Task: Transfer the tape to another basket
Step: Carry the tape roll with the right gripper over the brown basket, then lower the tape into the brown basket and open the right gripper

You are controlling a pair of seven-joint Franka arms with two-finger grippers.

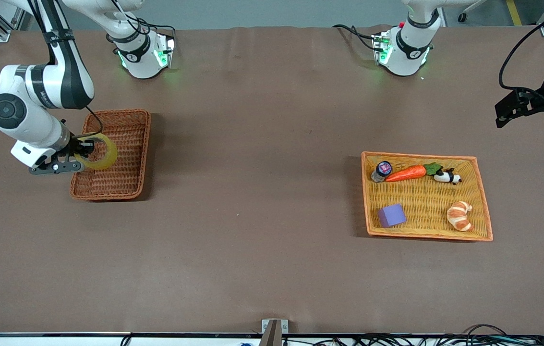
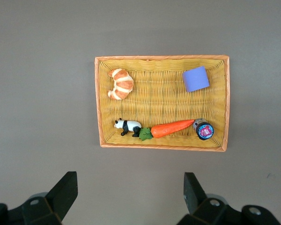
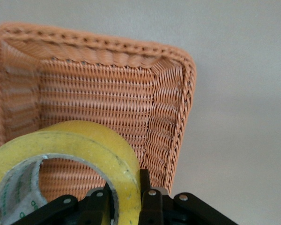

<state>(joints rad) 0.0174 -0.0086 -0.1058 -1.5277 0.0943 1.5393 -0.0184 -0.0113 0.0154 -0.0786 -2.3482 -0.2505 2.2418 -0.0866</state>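
My right gripper is holding the tape, which now hangs above the basket. It will let go of it around the middle of the reddish-brown wicker basket [image 1: 120, 155] [image 3: 75, 161], flat on the basket's woven bottom.
The tape [image 1: 102, 153], a thick yellowish ring with a grey core, hangs in my right gripper [image 1: 85, 150] over the reddish-brown wicker basket [image 1: 127, 126] at the right arm's end of the table. The right wrist view shows the gripper [image 3: 127, 197] shut on the tape's wall [image 3: 91, 145], one finger inside the ring and one outside, above the basket [image 3: 178, 93]. My left gripper [image 1: 507, 113] is open and empty, held high at the left arm's end; in its wrist view its fingers [image 2: 65, 192] stand wide apart over bare table.
An orange-yellow woven tray [image 1: 485, 211] lies toward the left arm's end, holding a carrot [image 1: 406, 173], a small jar [image 1: 381, 170], a panda toy [image 1: 447, 177], a purple block [image 1: 391, 215] and a croissant [image 1: 460, 216]. The tray [image 2: 161, 145] also shows in the left wrist view.
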